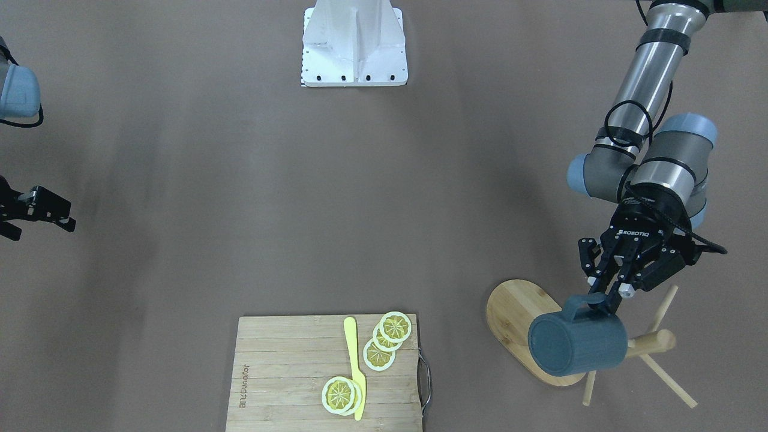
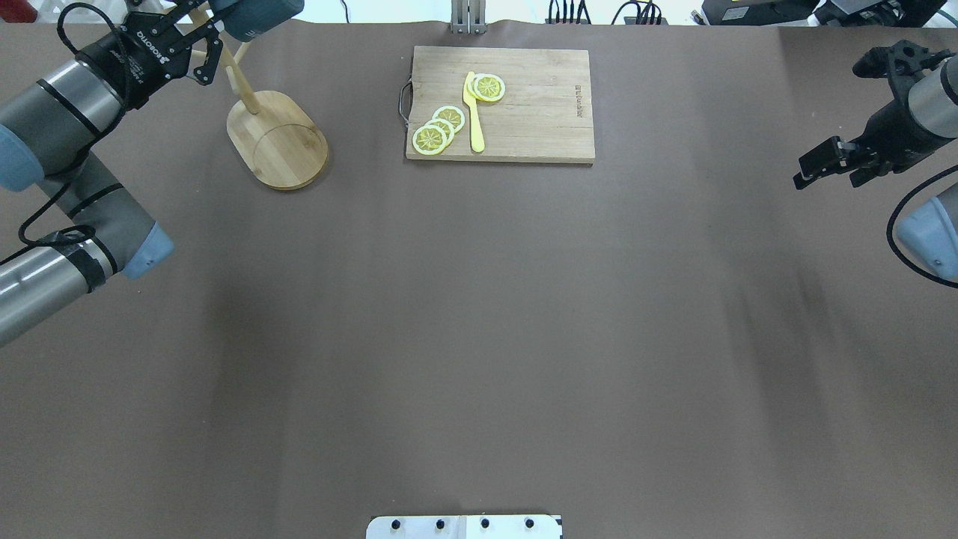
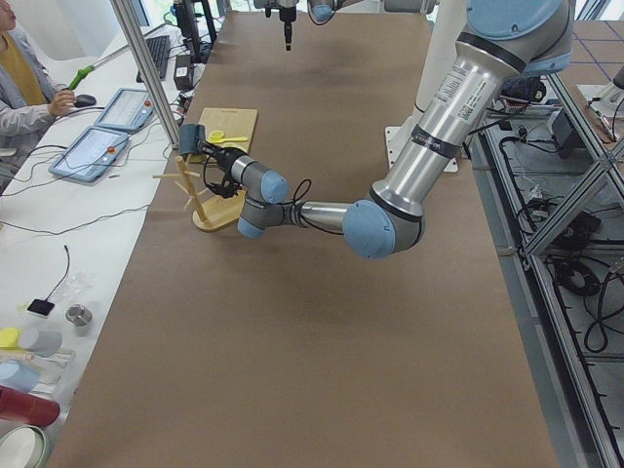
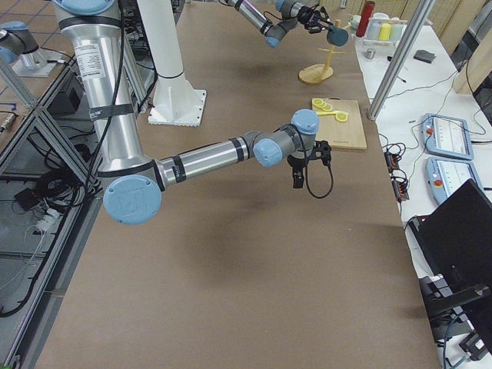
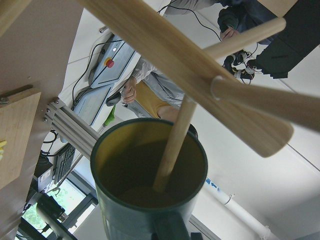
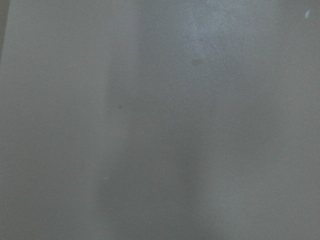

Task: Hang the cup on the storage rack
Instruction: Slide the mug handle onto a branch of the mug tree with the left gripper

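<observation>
The robot's left gripper should release the cup, still on its side beside the rack's post, on the thin peg inside its opening (image 1: 590, 344) (image 5: 172, 150), close up to the rack's thick post.
The dark slate-blue cup (image 1: 579, 345) lies on its side in the air over the bamboo storage rack (image 1: 517, 312). My left gripper (image 1: 609, 293) is shut on its loop handle from the side. In the left wrist view a thin peg (image 5: 172, 145) of the rack reaches into the cup's yellowish-olive mouth (image 5: 145, 170), under the thick post (image 5: 185, 65). In the overhead view the cup (image 2: 254, 11) is at the far left edge above the rack's oval base (image 2: 278, 141). My right gripper (image 1: 42, 231) hangs open and empty far off on the other side of the table (image 2: 827, 174).
A slatted cutting board (image 1: 288, 372) with lemon slices (image 1: 387, 339) and a yellow knife (image 1: 355, 366) lies at the table's far edge, beside the rack. The robot's white base plate (image 1: 354, 42) is at the near edge. An operator sits at a desk alongside the table's long edge.
</observation>
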Action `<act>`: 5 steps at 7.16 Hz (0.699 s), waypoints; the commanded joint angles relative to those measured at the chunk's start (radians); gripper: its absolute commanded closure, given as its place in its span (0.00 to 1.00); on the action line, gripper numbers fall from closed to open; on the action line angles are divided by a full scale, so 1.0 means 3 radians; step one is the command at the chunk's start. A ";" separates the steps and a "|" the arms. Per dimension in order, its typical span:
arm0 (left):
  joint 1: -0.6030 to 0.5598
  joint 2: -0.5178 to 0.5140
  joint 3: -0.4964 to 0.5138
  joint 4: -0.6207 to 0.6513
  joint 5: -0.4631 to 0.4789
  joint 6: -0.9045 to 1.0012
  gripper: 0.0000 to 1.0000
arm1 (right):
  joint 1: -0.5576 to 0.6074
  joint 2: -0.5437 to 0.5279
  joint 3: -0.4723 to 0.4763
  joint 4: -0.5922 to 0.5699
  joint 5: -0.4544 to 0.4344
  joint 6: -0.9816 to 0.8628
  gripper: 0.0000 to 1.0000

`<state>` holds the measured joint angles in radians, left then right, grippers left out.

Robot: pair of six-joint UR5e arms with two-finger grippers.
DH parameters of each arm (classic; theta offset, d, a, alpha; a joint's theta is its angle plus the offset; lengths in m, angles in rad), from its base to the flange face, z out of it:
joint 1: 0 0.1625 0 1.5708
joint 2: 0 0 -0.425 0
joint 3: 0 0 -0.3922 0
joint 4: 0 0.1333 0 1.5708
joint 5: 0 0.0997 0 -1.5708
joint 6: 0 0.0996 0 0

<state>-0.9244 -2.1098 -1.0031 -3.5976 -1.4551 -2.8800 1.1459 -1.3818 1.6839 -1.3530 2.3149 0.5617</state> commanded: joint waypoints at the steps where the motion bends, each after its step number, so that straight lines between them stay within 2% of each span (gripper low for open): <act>1: -0.0002 0.0094 0.0005 -0.0085 -0.0033 0.0002 1.00 | 0.0000 0.0004 0.0027 -0.0005 0.0000 0.0009 0.00; 5: -0.0002 0.0140 0.0005 -0.0091 -0.0048 0.0002 1.00 | 0.0000 0.0004 0.0042 -0.0005 0.0000 0.0019 0.00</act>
<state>-0.9250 -2.0720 -1.0017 -3.6241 -1.4690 -2.8793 1.1459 -1.3806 1.6956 -1.3543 2.3137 0.5673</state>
